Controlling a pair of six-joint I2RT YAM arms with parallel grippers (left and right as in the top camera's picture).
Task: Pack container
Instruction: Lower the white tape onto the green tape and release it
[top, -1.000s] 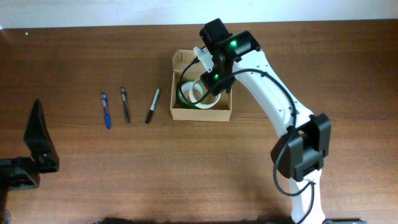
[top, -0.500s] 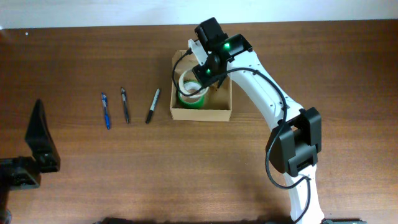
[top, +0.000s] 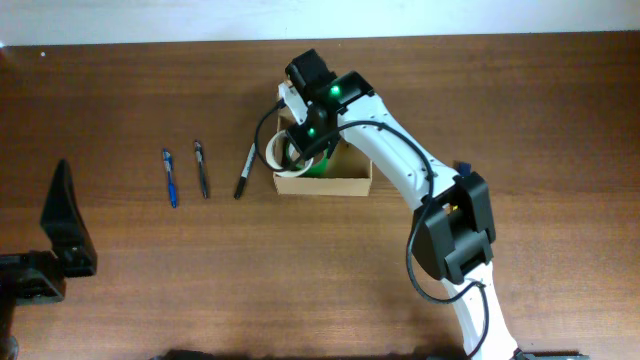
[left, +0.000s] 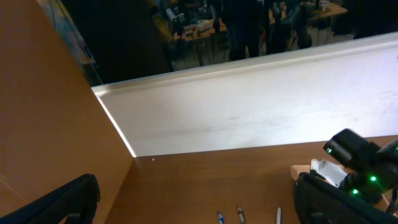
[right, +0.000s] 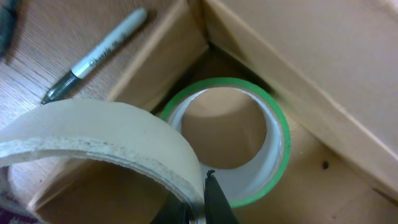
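I will release the cream tape roll from my right gripper on top of the green-edged tape roll (top: 304, 150) (right: 225, 132) inside the container.
The container (top: 345, 184) is an open tan cardboard box in the middle of the table. My right gripper (top: 300, 142) is shut on the wall of a cream tape roll (top: 281, 151), holding it roughly flat over the box's left wall. The right wrist view shows that cream tape roll (right: 93, 140) pinched in the right gripper (right: 200, 202), above a green-edged tape roll (right: 277, 134) lying flat inside the container (right: 165, 59). My left gripper (top: 62, 232) sits far off at the table's front left. In its own view the left gripper (left: 199, 208) stands open and holds nothing.
Left of the box lie a black marker (top: 245, 169), a black pen (top: 201, 168) and a blue pen (top: 169, 178), side by side. The marker (right: 93, 57) lies just outside the box wall. A white wall borders the table's far edge (left: 249, 112).
My right gripper has carried the cream tape roll leftward, from above the green roll in the box to over the box's left wall. The left arm has not moved.
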